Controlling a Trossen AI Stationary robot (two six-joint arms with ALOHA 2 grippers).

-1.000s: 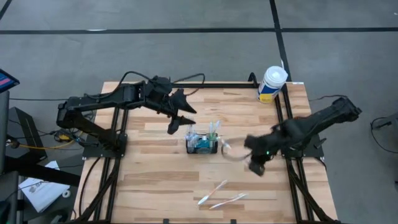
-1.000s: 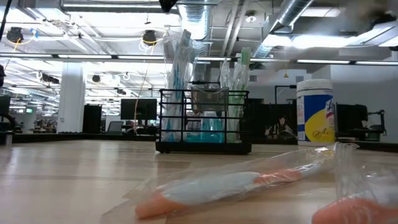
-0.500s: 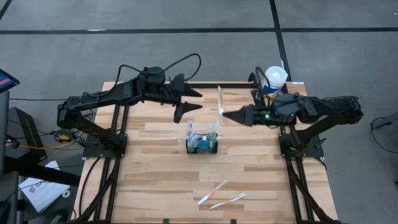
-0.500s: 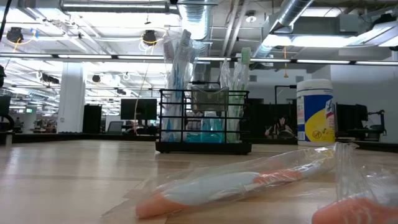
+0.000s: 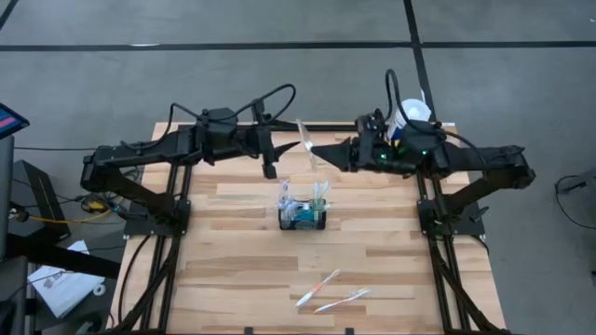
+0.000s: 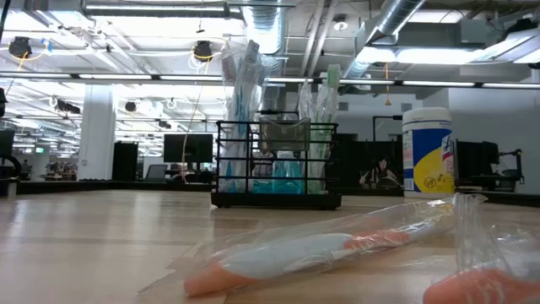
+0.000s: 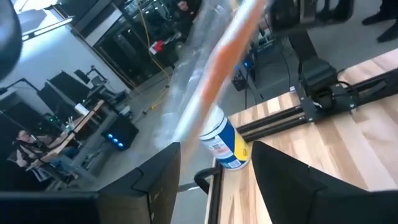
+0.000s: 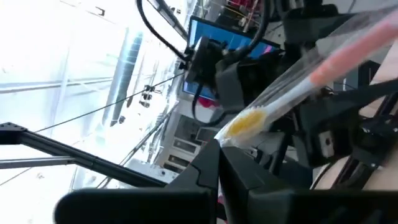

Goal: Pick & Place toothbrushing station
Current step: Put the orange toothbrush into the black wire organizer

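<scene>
I will hold the toothbrush's handle with my left gripper while my right gripper takes its neck (image 8: 290, 98), since my right gripper is pinching the slanting toothbrush by its bristle end.
The toothbrushing station (image 5: 303, 216), a black wire-mesh caddy, stands mid-table on its base with several wrapped brushes upright in it; the low view shows the caddy (image 6: 274, 160) too. High above the table's far part, my right gripper (image 5: 318, 154) is shut on a toothbrush in a clear wrapper (image 5: 304, 140). My left gripper (image 5: 279, 154) faces it, level and open. In the left wrist view the wrapped toothbrush (image 7: 227, 50) slants just ahead of the gap in my left gripper (image 7: 217, 180); I cannot tell whether they touch. My right gripper pinches the wrapped toothbrush between its two fingers at the wrapper's end beside the yellow part (image 8: 231, 135). The fingers come level from the table's right side. The brush is lifted clear and slants away from the fingers, its orange part (image 8: 348, 53) farthest out.
A white tub with a yellow-blue label (image 5: 408, 123) stands at the far right corner. Two wrapped toothbrushes (image 5: 331, 290) lie near the table's near edge, one close in the low view (image 6: 321, 249). Black frame rails run along the table's sides.
My right gripper has risen from low at the table's right, swung toward the far edge and the middle, and tipped up to level, carrying the wrapped toothbrush clear of the table. My left gripper has rolled, tipped toward level and risen a little.
</scene>
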